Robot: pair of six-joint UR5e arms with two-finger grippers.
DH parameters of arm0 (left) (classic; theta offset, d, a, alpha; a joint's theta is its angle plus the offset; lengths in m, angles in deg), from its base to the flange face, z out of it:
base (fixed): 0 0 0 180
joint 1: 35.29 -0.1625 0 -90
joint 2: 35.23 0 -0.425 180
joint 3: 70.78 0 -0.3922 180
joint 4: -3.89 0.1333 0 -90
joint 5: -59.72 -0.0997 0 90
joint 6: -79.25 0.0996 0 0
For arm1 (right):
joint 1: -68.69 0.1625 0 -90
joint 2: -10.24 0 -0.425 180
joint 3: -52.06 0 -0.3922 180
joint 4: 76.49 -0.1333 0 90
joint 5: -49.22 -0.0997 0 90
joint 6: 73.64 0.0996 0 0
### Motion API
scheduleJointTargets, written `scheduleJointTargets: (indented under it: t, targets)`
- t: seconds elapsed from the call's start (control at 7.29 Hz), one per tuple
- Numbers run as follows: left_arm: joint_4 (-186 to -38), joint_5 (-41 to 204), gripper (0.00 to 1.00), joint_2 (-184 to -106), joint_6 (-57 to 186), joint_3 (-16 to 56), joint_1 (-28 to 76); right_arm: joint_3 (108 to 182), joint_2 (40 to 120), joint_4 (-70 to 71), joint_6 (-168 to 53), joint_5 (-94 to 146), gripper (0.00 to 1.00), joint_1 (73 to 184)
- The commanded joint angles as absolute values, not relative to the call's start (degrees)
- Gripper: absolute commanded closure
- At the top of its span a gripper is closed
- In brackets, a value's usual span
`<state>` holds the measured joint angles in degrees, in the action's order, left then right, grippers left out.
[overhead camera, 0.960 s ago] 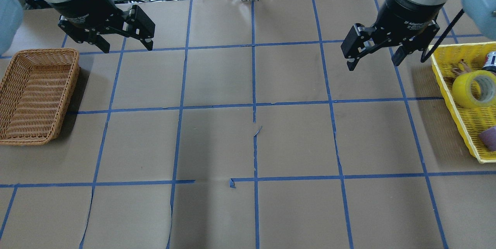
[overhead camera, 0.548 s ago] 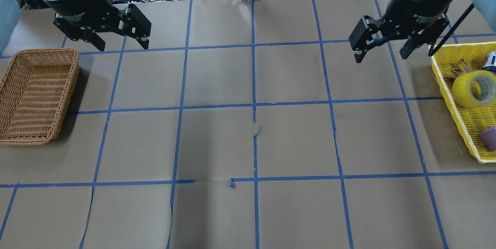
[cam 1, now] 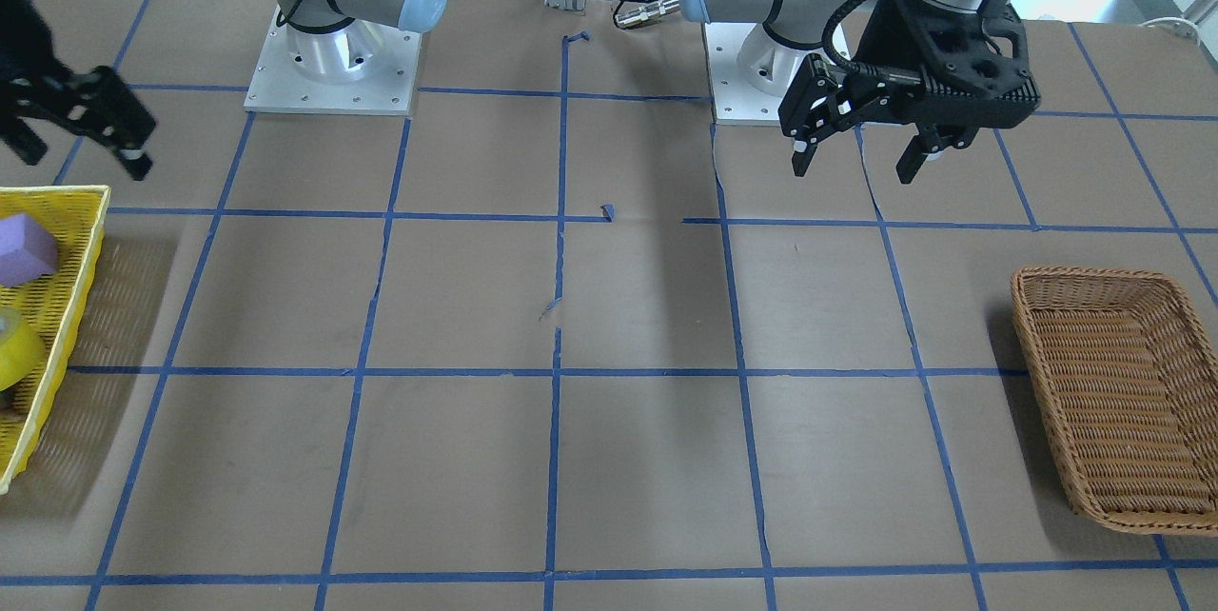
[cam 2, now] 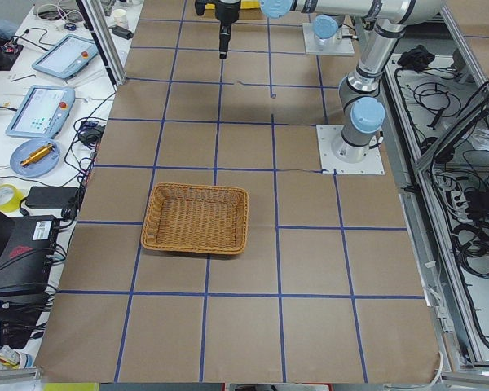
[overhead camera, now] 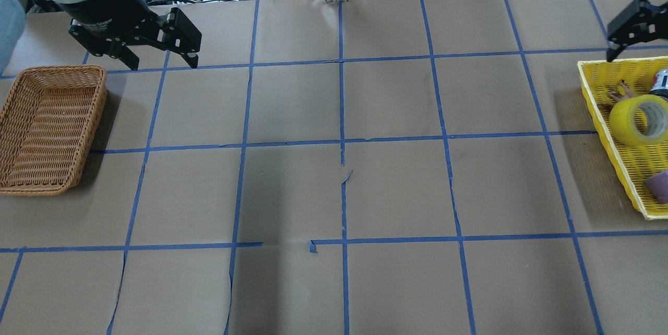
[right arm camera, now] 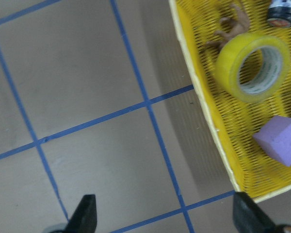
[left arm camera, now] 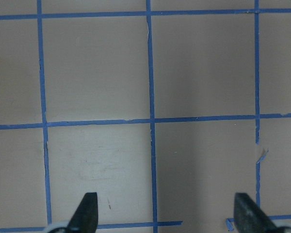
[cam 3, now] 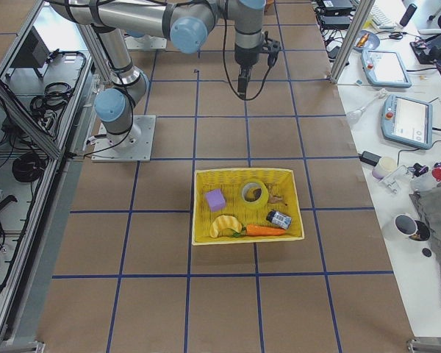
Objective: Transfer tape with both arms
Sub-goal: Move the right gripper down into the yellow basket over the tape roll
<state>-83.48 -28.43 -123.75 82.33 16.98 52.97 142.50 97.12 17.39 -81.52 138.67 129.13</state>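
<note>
My right gripper is to move next to the yellow tape roll's side (cam 1: 30,344) (right arm camera: 234,72) nearest the middle of the table and close there, with one finger inside the roll's core.
The yellow tape roll (overhead camera: 639,120) with a white core lies in a yellow basket (overhead camera: 600,116) at the table's right end. It also shows in the front view (cam 1: 14,349), the right side view (cam 3: 255,193) and the right wrist view (right arm camera: 254,65). My right gripper (cam 1: 86,162) is open and empty, raised just left of the basket's far corner. In the overhead view only one of its fingers (overhead camera: 629,24) shows. My left gripper (overhead camera: 162,63) is open and empty, raised over the left part of the table. The left wrist view shows bare table paper between its fingertips (left arm camera: 166,216).
A purple block (overhead camera: 658,186), a banana (cam 3: 224,224), a carrot (cam 3: 264,230) and a small can (cam 3: 278,219) share the yellow basket. An empty wicker basket (overhead camera: 62,68) sits at the table's left end. Blue tape lines grid the brown paper.
My right gripper has moved right toward the yellow basket and now mostly lies past the overhead view's edge. My left gripper has shifted slightly left. Both have stayed open.
</note>
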Motion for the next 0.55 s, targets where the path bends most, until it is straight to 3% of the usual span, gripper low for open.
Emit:
scheduleJointTargets:
  t: [0.0, 0.41]
  targets:
    - [-83.48, -28.34, 0.0, -123.91, 82.33, 16.59, 52.95, 143.81, 87.45, 27.95, -82.17, 138.87, 0.0, 123.27]
    - [-83.48, -28.34, 0.0, -124.0, 82.41, 16.59, 53.3, 149.78, 84.61, 37.11, -83.91, 137.82, 0.0, 122.92]
